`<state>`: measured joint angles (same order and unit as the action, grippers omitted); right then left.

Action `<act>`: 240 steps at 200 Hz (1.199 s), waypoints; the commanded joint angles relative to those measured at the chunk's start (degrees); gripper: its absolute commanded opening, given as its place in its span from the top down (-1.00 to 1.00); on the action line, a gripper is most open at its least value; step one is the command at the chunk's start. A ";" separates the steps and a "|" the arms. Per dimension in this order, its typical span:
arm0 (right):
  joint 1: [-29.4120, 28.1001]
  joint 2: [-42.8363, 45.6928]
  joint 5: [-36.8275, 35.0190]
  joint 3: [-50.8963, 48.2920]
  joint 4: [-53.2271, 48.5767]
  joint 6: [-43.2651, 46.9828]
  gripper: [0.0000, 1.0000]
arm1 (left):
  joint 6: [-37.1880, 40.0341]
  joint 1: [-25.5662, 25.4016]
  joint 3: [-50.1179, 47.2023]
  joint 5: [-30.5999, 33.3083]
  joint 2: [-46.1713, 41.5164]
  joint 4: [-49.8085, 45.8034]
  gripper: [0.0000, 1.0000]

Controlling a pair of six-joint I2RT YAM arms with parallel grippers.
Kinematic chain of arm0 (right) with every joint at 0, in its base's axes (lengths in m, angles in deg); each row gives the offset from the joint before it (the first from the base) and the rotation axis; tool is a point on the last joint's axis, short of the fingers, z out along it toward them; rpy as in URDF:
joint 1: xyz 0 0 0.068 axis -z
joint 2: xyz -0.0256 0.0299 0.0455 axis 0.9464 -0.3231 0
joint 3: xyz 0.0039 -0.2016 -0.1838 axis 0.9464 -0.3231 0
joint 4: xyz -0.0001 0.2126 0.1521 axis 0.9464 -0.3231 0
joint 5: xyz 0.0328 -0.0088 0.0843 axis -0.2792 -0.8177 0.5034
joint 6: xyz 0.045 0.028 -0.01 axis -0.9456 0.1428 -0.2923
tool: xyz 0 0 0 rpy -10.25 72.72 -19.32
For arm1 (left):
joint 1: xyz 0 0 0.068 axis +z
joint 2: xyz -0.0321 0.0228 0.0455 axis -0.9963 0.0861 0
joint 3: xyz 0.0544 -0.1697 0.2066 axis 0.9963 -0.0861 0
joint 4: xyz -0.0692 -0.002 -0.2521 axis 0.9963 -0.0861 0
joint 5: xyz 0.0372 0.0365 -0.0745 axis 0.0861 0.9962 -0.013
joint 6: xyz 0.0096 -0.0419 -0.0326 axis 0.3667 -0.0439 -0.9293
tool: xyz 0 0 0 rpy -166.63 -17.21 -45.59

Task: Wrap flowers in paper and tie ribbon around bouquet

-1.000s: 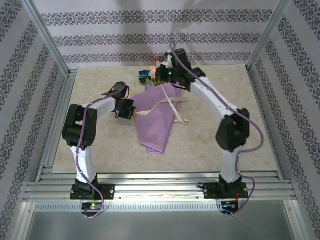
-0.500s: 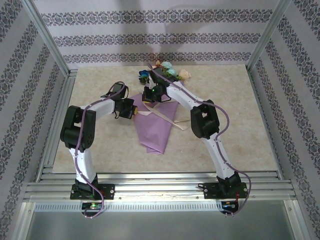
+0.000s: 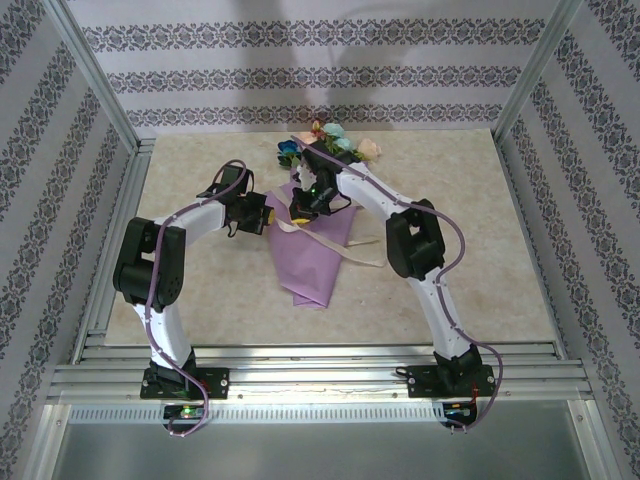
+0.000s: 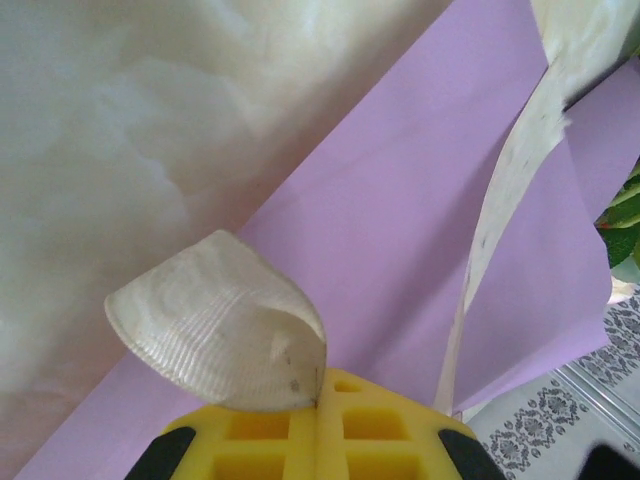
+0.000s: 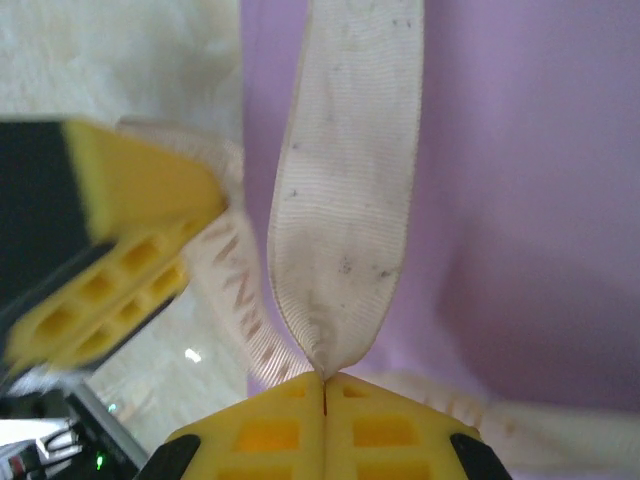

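Note:
My right gripper will let go of the ribbon loop it is shut on and take that ribbon end (image 5: 222,262), which my left gripper is holding.
The bouquet lies mid-table, its lilac paper (image 3: 312,258) rolled into a cone with the flowers (image 3: 335,140) at the far, wide end. The cream ribbon (image 3: 352,253) crosses the cone. My left gripper (image 3: 264,213) sits at the cone's left edge, shut on a folded ribbon end (image 4: 225,325); its pads (image 4: 270,435) are pressed together over the paper (image 4: 400,230). Just right of it, my right gripper (image 3: 300,205) is shut on a ribbon loop (image 5: 345,200) above the paper (image 5: 530,200). The left gripper's yellow finger (image 5: 120,230) shows close by in the right wrist view.
Aluminium frame posts (image 3: 95,75) and patterned walls (image 3: 320,80) enclose the beige tabletop (image 3: 200,290). Purple arm cables (image 3: 465,250) hang along both arms. A metal rail (image 3: 320,365) runs along the near edge.
My right gripper has swung from the flower end down and left to beside the left gripper, uncovering the blooms. The left gripper has shifted slightly farther back.

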<state>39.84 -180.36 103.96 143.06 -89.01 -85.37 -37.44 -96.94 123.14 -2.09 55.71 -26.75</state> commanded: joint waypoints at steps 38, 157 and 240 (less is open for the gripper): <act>-0.42 13.15 3.61 -6.50 -8.07 7.79 1.00 | -0.26 0.52 -0.42 -0.13 0.15 1.66 1.00; 4.59 -4.66 3.73 17.38 -26.05 16.15 1.00 | 4.35 0.26 -1.38 -0.49 -1.31 2.74 1.00; 2.83 -12.96 -0.92 25.83 -23.78 14.26 1.00 | 7.06 -0.16 0.04 -0.69 0.71 3.83 1.00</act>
<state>43.36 -191.40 105.16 166.69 -112.73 -70.84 -32.85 -96.98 122.18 -2.31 55.71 -24.19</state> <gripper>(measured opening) 0.056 0.046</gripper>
